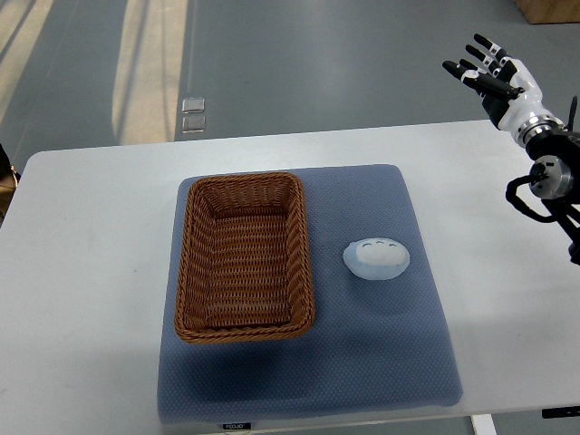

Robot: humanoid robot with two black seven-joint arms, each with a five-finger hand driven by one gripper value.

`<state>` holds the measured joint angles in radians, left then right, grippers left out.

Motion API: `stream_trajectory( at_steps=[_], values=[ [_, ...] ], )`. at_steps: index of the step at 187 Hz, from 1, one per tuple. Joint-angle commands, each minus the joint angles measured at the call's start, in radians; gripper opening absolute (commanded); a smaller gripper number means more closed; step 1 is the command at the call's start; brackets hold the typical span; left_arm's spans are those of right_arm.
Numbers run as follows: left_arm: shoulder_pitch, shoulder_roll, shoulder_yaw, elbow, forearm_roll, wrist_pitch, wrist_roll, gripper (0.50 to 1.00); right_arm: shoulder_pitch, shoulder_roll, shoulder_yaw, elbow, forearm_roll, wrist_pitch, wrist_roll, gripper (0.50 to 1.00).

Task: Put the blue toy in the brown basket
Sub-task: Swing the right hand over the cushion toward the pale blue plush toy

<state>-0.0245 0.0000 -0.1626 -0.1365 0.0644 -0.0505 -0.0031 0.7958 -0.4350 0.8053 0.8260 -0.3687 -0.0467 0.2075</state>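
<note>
Next, I close my right gripper across the middle of the blue toy [381,256], on the mat beside the brown basket.
A pale blue oval toy [376,257] lies on the blue-grey mat [381,353], just right of the brown wicker basket [244,328]. The basket holds nothing. My right hand [485,71] is raised at the far right, above the table's back edge, well away from the toy. Its fingers are spread and hold nothing. A sliver of the left arm shows at the far left edge.
The mat lies on a white table [91,272]. The table's back edge runs across the upper part of the picture, with grey floor beyond. A small clear object [192,114] lies on the floor. A brown box corner [549,9] shows at the top right.
</note>
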Motion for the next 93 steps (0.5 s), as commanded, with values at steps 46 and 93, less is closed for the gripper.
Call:
stream_trajectory(
  at_steps=[46,93],
  values=[
    [0.0,0.0,0.0,0.0,0.0,0.0,0.0,1.0,0.232,-0.214,-0.337,0.153,-0.464,0.214,-0.059,0.911],
    [0.0,0.0,0.0,0.0,0.0,0.0,0.0,1.0,0.382,-0.284,-0.482,0.295,-0.794,0.418,-0.091,0.911]
  ],
)
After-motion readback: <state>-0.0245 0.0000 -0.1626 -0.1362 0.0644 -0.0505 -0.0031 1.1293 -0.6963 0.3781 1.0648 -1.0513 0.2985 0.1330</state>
